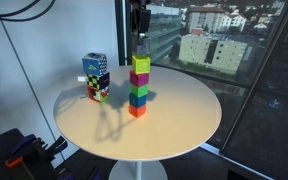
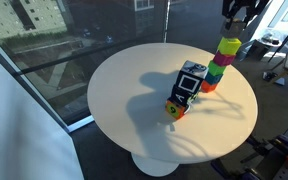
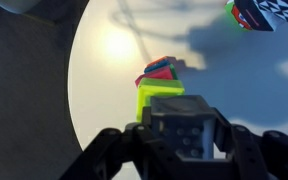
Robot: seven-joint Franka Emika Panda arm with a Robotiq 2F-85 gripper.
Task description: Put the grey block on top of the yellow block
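Note:
Next, the gripper releases the grey block on the yellow block (image 1: 141, 50) (image 3: 170, 100), at the top of the stack of coloured cubes. The grey block hangs just above it now.
The yellow block (image 1: 141, 65) tops a stack of coloured cubes near the middle of the round table; it also shows in the other exterior view (image 2: 228, 46) and the wrist view (image 3: 156, 96). My gripper (image 3: 184, 135) is shut on the grey block (image 3: 182, 118), a dull-grey cube held between the two fingers. In the wrist view the grey block hangs just above the yellow block and covers part of it. In both exterior views the gripper (image 1: 139, 25) (image 2: 238, 12) hovers straight above the stack, with a small gap.
A second stack, of three multicoloured patterned cubes (image 1: 95, 70) (image 2: 190, 82), stands beside the first. The white round table (image 1: 184, 125) (image 2: 124, 90) stands next to large windows.

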